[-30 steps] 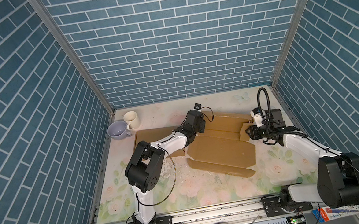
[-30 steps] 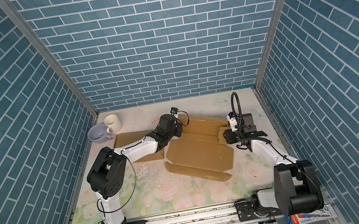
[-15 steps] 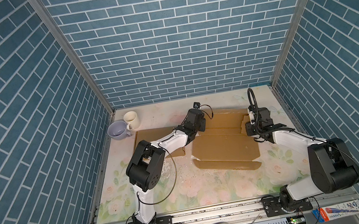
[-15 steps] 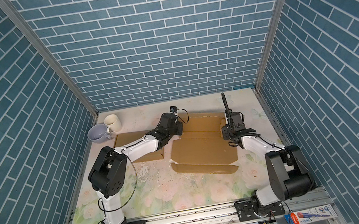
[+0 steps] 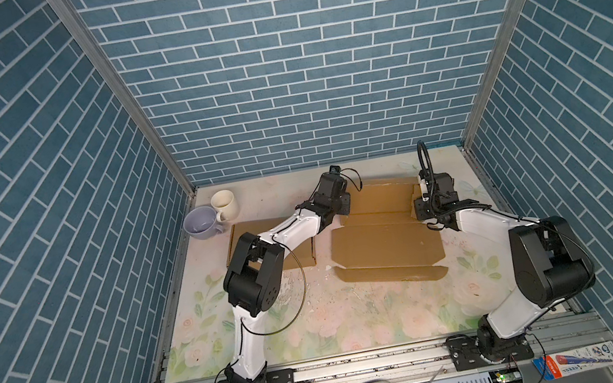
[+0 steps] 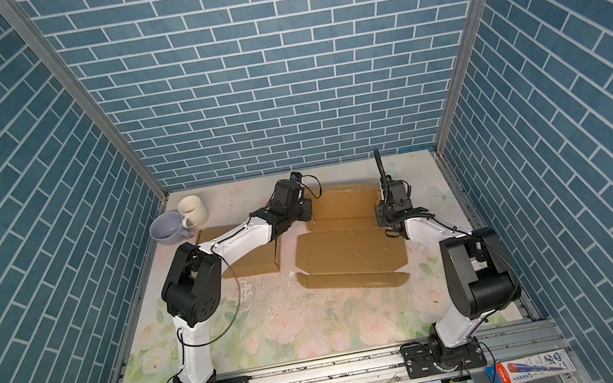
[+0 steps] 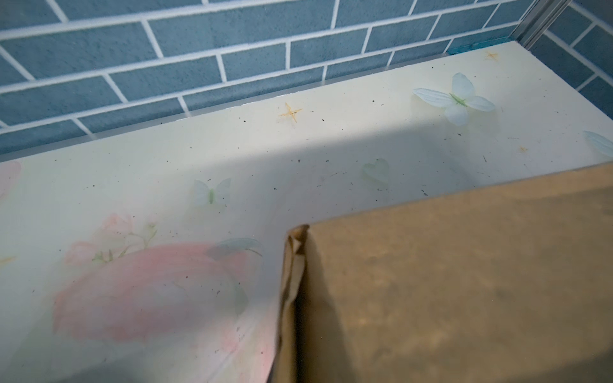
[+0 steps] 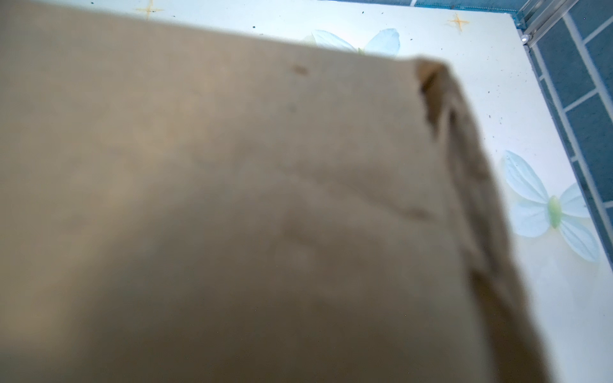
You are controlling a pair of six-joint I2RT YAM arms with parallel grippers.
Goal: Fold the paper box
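The robot's left gripper should release the paper box's side on the table point(image 5: 344, 247) beside the second, closed cardboard box.
The paper box point(image 5: 385, 242) point(image 6: 349, 253) is an open brown cardboard box with raised sides right of the table's middle, its lid hanging open toward the near side, with a narrow flap along the lid's near edge. My left gripper point(image 5: 344, 213) point(image 6: 307, 217) sits at the paper box's far left edge. In the left wrist view the cardboard point(image 7: 464, 282) has a raised edge that runs straight in toward the jaws. My right gripper point(image 5: 419, 209) point(image 6: 381, 220) is at the paper box's right edge. Cardboard point(image 8: 232, 199) fills the right wrist view and hides those jaws.
A lavender cup point(image 5: 200, 223) point(image 6: 166, 226) and a cream mug point(image 5: 224, 205) point(image 6: 191, 208) stand at the far left corner. A second, closed cardboard box point(image 5: 257, 234) point(image 6: 250, 267) lies under my left arm. Blue brick walls close in on three sides.
The paper box has swung from a tilted lie to squarer with the table. My right gripper has moved farther back with the box's right edge.
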